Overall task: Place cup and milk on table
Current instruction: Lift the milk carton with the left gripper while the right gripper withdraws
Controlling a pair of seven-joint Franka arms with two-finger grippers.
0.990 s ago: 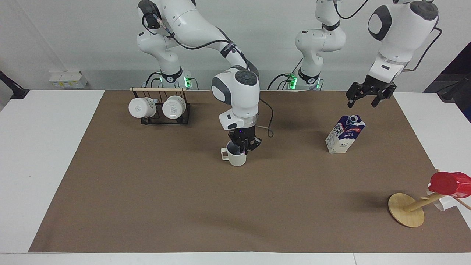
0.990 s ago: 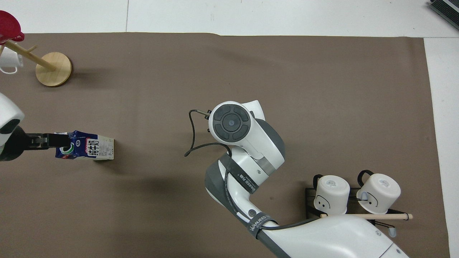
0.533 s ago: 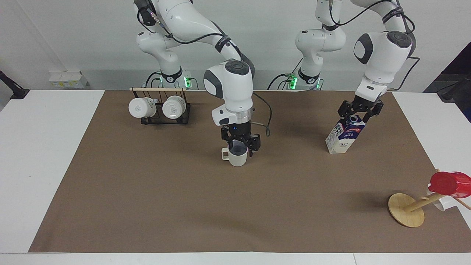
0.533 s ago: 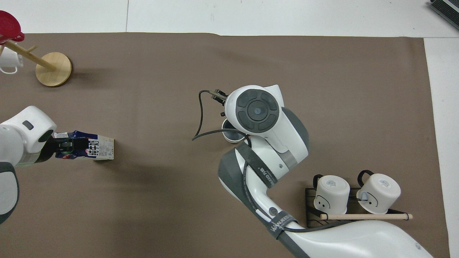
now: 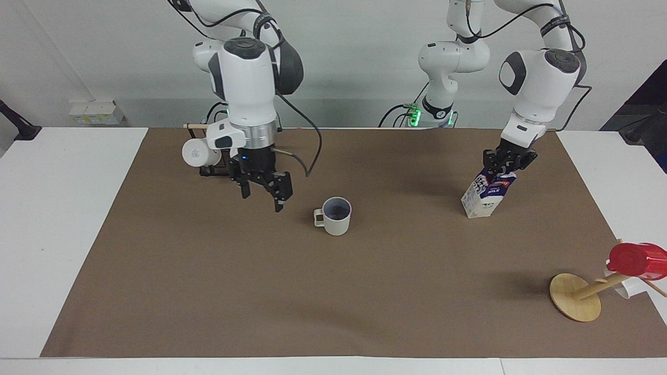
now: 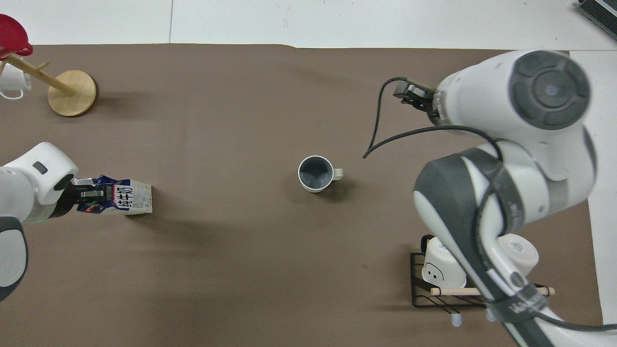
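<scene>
My left gripper has the milk carton, which is now held above the mat. It will put the carton down on the mat (image 6: 260, 184) beside the cream-white cup, opposite the cup's handle.
The cream-white cup (image 5: 336, 217) stands upright on the brown mat (image 5: 333, 297) near the table's middle, free of both grippers; it also shows in the overhead view (image 6: 315, 174). My right gripper (image 5: 262, 200) is open and empty, raised over the mat between the cup and the mug rack. The blue and white milk carton (image 5: 487, 195) is held above the mat toward the left arm's end. My left gripper (image 5: 505, 161) is shut on the carton's gable top. The overhead view shows the carton (image 6: 126, 197) and the left gripper (image 6: 90, 195); there the right gripper is only partly hidden under its arm.
A black wire rack (image 5: 213, 169) with two white mugs stands near the right arm's base, partly covered by that arm; it shows in the overhead view (image 6: 417, 289). A wooden stand (image 5: 576, 298) carrying a red cup (image 5: 638, 259) leans at the left arm's end, farther from the robots.
My right gripper let go of the cup, rose and swung toward the mug rack. My left gripper came down and closed on the carton's top.
</scene>
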